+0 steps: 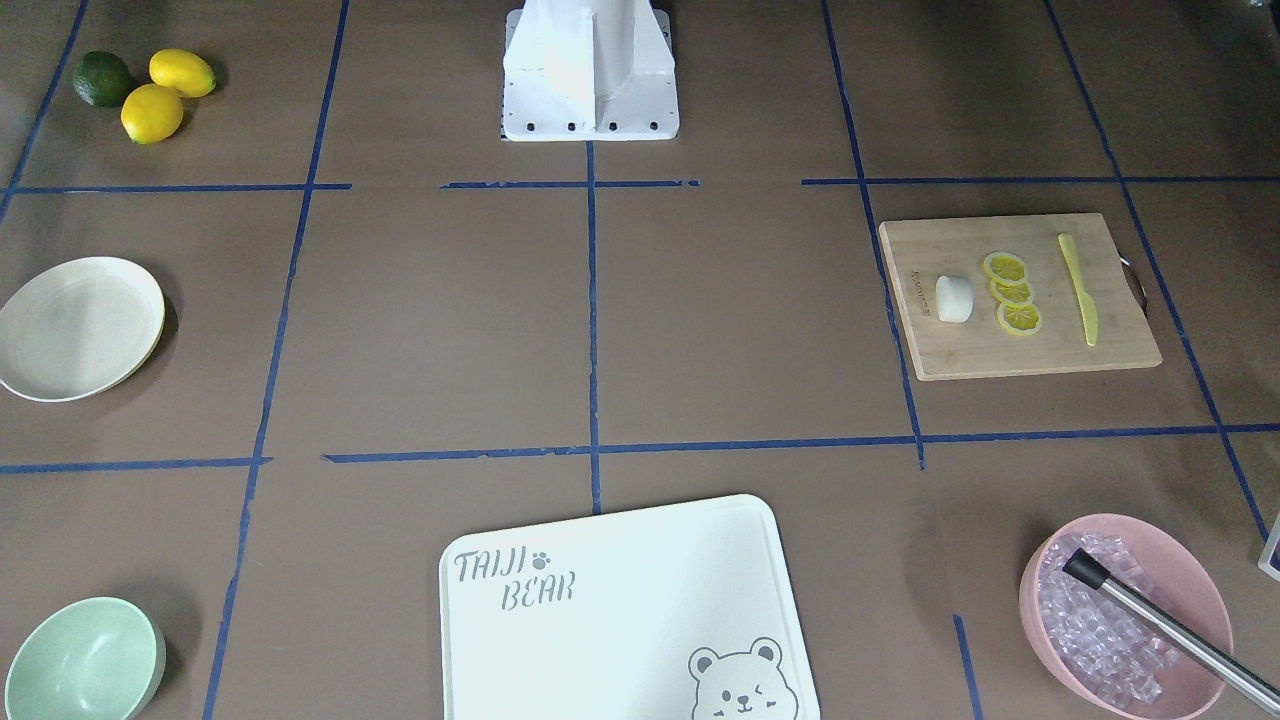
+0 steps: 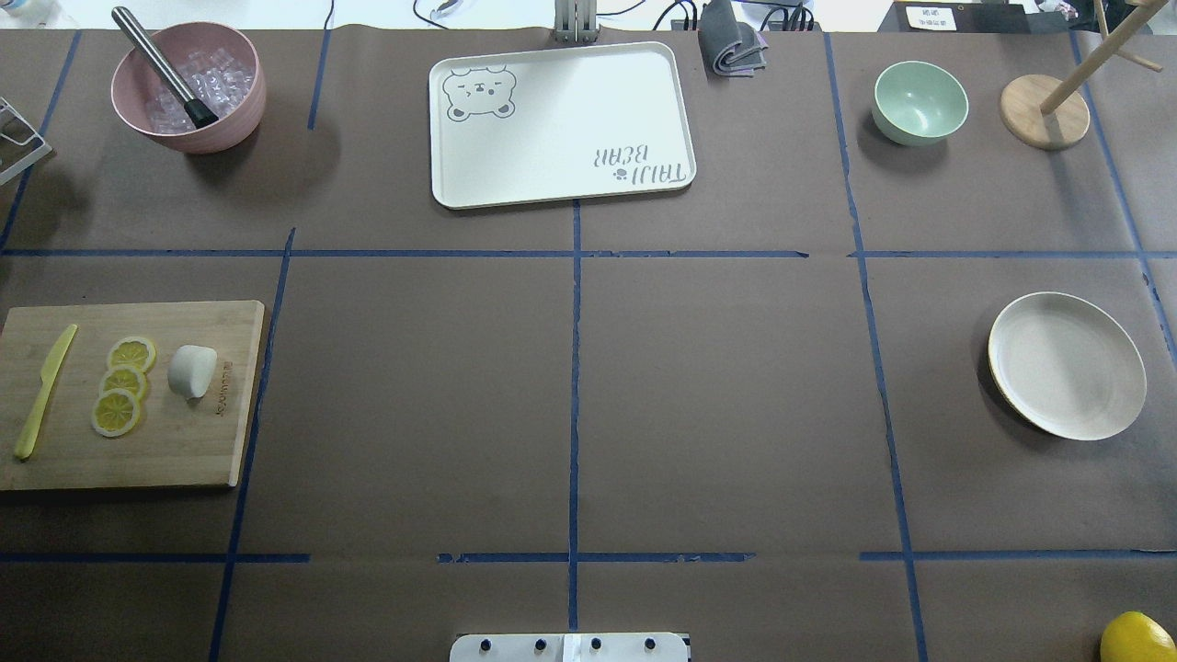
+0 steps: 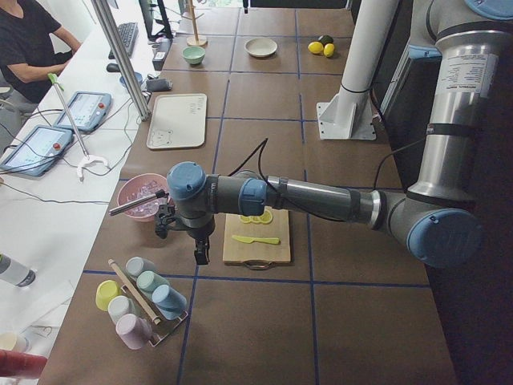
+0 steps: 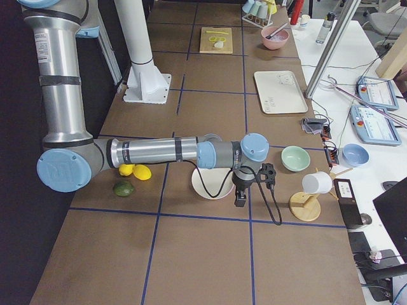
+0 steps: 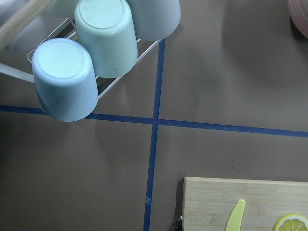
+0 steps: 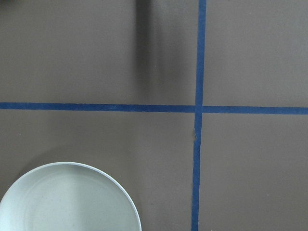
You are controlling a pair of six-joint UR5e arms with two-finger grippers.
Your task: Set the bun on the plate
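My right gripper needs to next close on the cream plate's rim [image 1: 2, 314] [image 6: 140, 226], on the side that is farthest away from the wooden cutting board.
The white bun [image 1: 954, 298] [image 2: 192, 370] lies on a wooden cutting board [image 2: 184, 441], beside three lemon slices [image 2: 119, 382]. Far across the table sits the cream plate [image 2: 1067, 363] [image 1: 80, 325], with nothing on it. The left gripper [image 3: 200, 255] hangs over the table off the board's outer end, near a cup rack; I cannot tell whether it is open or shut. The right gripper [image 4: 240, 201] hangs just beside the plate [image 4: 210, 185], state also unclear. The right wrist view shows only the plate's rim [image 6: 72, 166] and bare table.
A yellow knife [image 2: 41, 391] lies on the board. A pink bowl [image 2: 188, 87] of ice holds a metal tool. The bear-printed board [image 2: 561, 124], green bowl [image 2: 919, 101], wooden stand [image 2: 1044, 110], lemons and an avocado [image 1: 150, 90] ring the table. Cups [image 5: 82, 62] sit in a rack. A person [image 3: 28, 44] sits alongside.
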